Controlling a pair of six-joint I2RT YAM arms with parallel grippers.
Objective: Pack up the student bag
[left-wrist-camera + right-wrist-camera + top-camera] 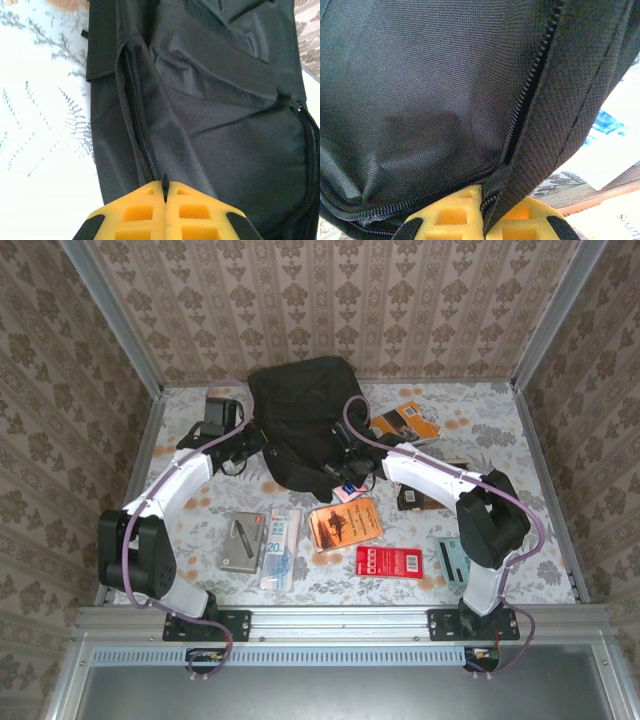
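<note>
The small black zipper pull will leave my left gripper on the student bag, just inside its side edge.
The student bag (298, 420), a large black fabric backpack, lies at the middle back of the table. My left gripper (258, 447) is at the bag's left side. In the left wrist view my left gripper (165, 186) is shut on the small black zipper pull (165, 181) at the end of a long zipper (140, 135). My right gripper (345, 466) is at the bag's near right edge. In the right wrist view my right gripper (489, 201) is shut on a fold of the bag's fabric with zipper teeth (527, 95) in it.
In front of the bag lie an orange book (345, 523), a red packet (390, 561), a grey case (243, 540) and a clear pack with blue print (280, 545). Another orange book (405, 421) lies at the back right, a brown book (420, 498) under the right arm.
</note>
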